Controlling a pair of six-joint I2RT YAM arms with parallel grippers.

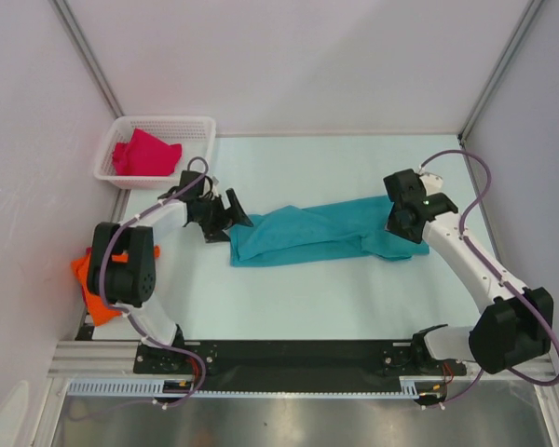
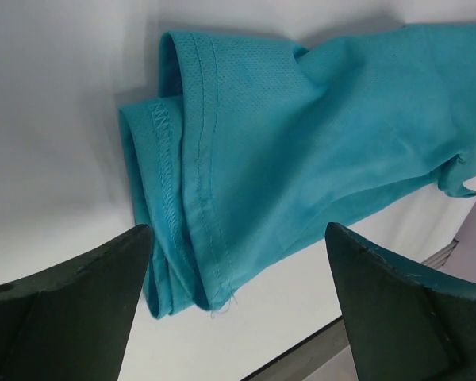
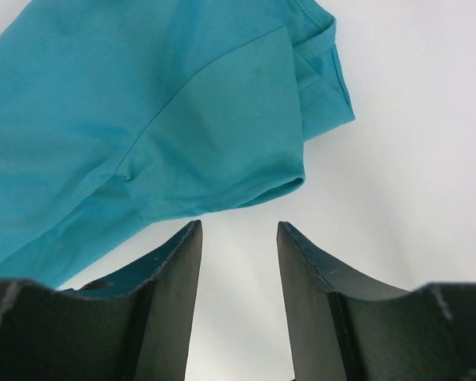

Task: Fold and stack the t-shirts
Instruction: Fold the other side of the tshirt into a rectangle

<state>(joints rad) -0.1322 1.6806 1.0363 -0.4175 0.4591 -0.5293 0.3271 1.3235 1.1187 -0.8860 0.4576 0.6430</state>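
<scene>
The top hem of the teal-blue t-shirt slants away from the layers beneath it, so I should pinch the hem's near part (image 2: 212, 246) with my left gripper and pull it into line.
A teal-blue t-shirt (image 1: 317, 233) lies across the middle of the table as a long, narrow folded strip. My left gripper (image 1: 228, 216) hovers at its left end, jaws open wide. In the left wrist view the hemmed, layered end of the shirt (image 2: 301, 143) sits just beyond that gripper (image 2: 238, 230), and nothing is between the fingers. My right gripper (image 1: 398, 223) is at the strip's right end. In the right wrist view it (image 3: 239, 225) stands open just short of the shirt's edge (image 3: 143, 119), holding nothing. A magenta-red t-shirt (image 1: 146, 154) lies in the basket. An orange t-shirt (image 1: 88, 284) lies on the table at its left edge, partly hidden by the left arm.
The white lattice basket (image 1: 163, 121) stands at the back left corner of the table (image 1: 307, 307). Pale walls with metal frame posts enclose the back and sides. A black rail (image 1: 289, 354) carrying both arm bases runs along the near edge.
</scene>
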